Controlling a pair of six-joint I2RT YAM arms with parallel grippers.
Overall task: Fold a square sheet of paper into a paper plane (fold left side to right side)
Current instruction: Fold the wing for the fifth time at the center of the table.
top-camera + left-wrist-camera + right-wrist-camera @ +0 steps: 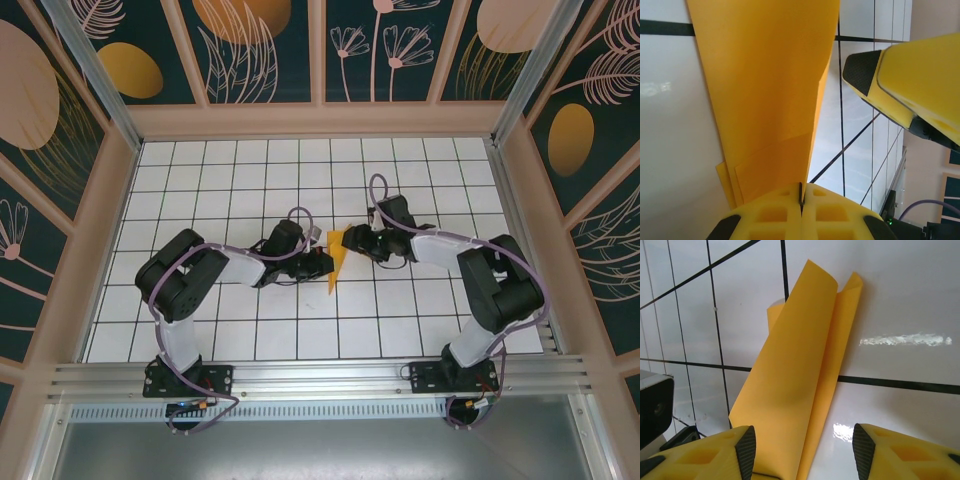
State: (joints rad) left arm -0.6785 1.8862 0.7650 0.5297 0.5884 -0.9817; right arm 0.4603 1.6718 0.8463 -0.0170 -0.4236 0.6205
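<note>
The sheet's layers gape at its far end, beyond the left gripper's pinch, so the robot's left gripper should open and grip the sheet closer to that end (pixel 816 375).
The orange-yellow square sheet of paper (pixel 338 262) is folded into a narrow pointed shape with loose layers and rests on the white tiled floor between the two arms. My left gripper (pixel 323 264) is shut on the sheet's near edge; in the left wrist view its yellow pads (pixel 801 202) pinch the paper (pixel 765 90). My right gripper (pixel 355 243) hovers at the sheet's far end, open. In the right wrist view the paper (pixel 795 380) lies between that gripper's (pixel 802 450) spread fingers, close to the left one and not clamped.
White tiled floor (pixel 250 180) with black grid lines, boxed in by wooden rails and patterned wall panels. The right arm's yellow finger (pixel 900 80) shows in the left wrist view, close beside the paper. An aluminium rail (pixel 320 375) runs along the near edge.
</note>
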